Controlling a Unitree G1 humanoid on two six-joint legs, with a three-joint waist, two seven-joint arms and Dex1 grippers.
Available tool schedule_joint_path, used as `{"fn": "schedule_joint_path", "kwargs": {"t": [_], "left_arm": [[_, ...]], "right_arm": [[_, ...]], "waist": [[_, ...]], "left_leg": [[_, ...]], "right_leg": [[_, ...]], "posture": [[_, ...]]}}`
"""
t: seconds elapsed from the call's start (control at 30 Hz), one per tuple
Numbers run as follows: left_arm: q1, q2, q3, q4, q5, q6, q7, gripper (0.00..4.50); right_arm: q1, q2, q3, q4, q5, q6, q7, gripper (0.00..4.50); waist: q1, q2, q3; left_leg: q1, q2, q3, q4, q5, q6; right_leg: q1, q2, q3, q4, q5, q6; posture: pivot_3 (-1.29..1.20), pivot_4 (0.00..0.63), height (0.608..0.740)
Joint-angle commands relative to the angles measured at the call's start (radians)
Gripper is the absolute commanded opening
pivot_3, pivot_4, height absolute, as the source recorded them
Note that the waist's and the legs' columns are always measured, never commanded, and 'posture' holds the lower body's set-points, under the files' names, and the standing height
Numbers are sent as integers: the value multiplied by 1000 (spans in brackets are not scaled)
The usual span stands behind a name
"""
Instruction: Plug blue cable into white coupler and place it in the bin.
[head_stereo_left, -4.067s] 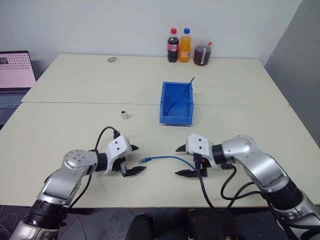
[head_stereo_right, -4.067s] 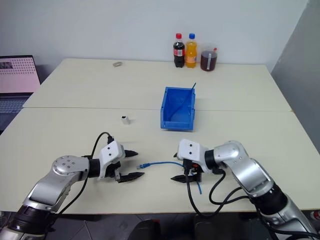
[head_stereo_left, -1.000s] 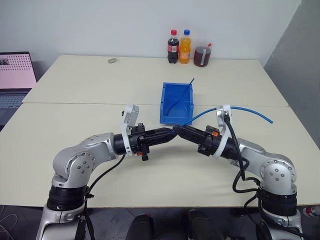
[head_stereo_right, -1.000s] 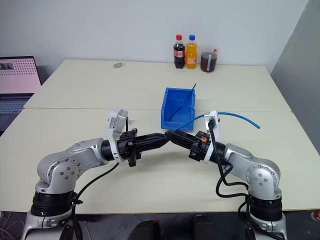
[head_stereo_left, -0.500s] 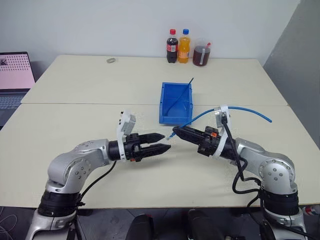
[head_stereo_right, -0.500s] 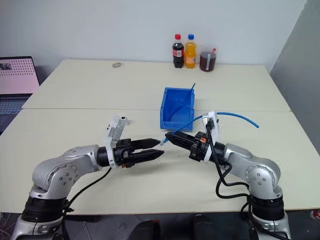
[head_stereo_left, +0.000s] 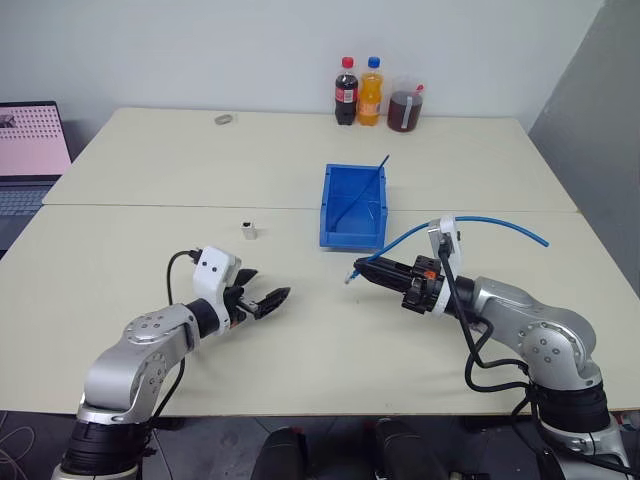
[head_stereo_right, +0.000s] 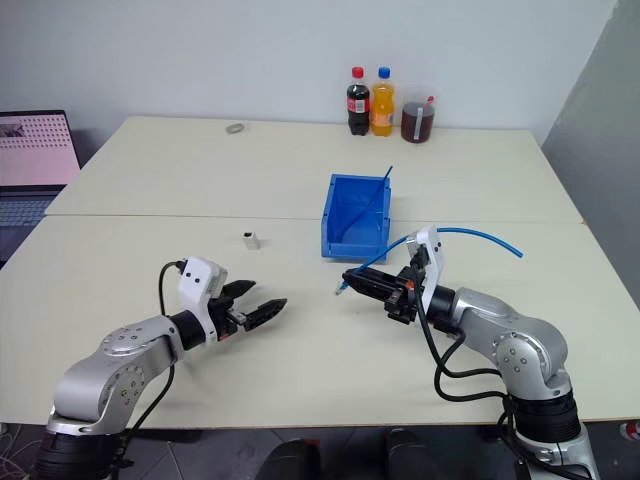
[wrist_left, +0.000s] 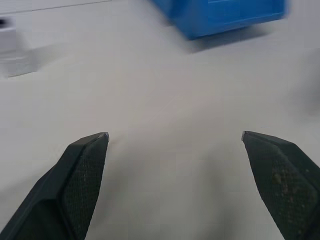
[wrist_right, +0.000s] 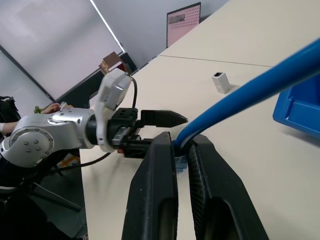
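The sides of the white coupler (head_stereo_left: 249, 232) (wrist_left: 16, 57), below its socket opening, will be held by my left gripper as it closes, so the opening stays clear for the blue cable.
My right gripper (head_stereo_left: 368, 273) is shut on the blue cable (head_stereo_left: 490, 219) close to its plug end (head_stereo_right: 341, 288), above the table in front of the bin. The cable arcs back over my right wrist, and its other end hangs free to the right. In the right wrist view the cable (wrist_right: 260, 82) runs out from between the closed fingers (wrist_right: 160, 165). My left gripper (head_stereo_left: 266, 298) is open and empty, low over the table to the left of the plug. The white coupler (head_stereo_left: 249, 230) stands alone on the table left of the bin (head_stereo_left: 350, 238). It also shows in the left wrist view (wrist_left: 7, 39).
A thin dark blue strand (head_stereo_left: 366, 188) leans inside the bin. Two bottles (head_stereo_left: 345, 92) and a jar of dark liquid (head_stereo_left: 404, 110) stand at the table's far edge, with a small ring (head_stereo_left: 223, 120) further left. A laptop (head_stereo_left: 30, 150) sits at the far left.
My left gripper has opened and pulled back to the left and down, away from the cable's plug end. My right gripper keeps its grip on the cable in about the same place.
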Motion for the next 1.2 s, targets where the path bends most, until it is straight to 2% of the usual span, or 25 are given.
{"fn": "schedule_joint_path", "kwargs": {"t": [0.03,0.17,0.5,0.9,1.0,1.2], "left_arm": [[-60,-43,-7,16,79,13,114,4500],[-189,-64,-19,153,170,64,215,4500],[-439,-107,-18,540,218,-41,187,4500],[-594,-152,-20,804,254,-175,160,4500],[-606,-158,-22,831,264,-202,161,4098],[-613,-166,-15,864,283,-243,184,2852]], "right_arm": [[4,-13,5,-57,-8,-26,22,37],[-3,-19,23,-77,-20,-34,25,37],[-17,-16,27,-93,-29,-37,14,36],[-14,-16,26,-107,-30,-35,-1,36],[-12,-18,25,-109,-32,-34,-1,36],[-13,-19,27,-108,-36,-34,0,36]], "waist": [[2,0,0],[3,0,0],[5,-1,0],[5,-1,0],[6,-1,0],[5,-1,0]], "left_leg": [[0,0,0,0,0,0],[0,0,0,0,0,0],[0,-2,0,1,0,0],[0,-2,0,1,0,0],[-1,-2,0,1,0,0],[-1,-2,0,1,0,0]], "right_leg": [[0,0,0,0,0,0],[0,2,0,0,0,1],[0,2,-2,0,1,1],[0,2,-4,0,1,1],[0,2,-4,0,1,1],[0,2,-4,0,2,1]], "posture": [[0,150,740],[0,150,740],[0,150,740],[0,150,740],[0,150,740],[0,150,740]]}}
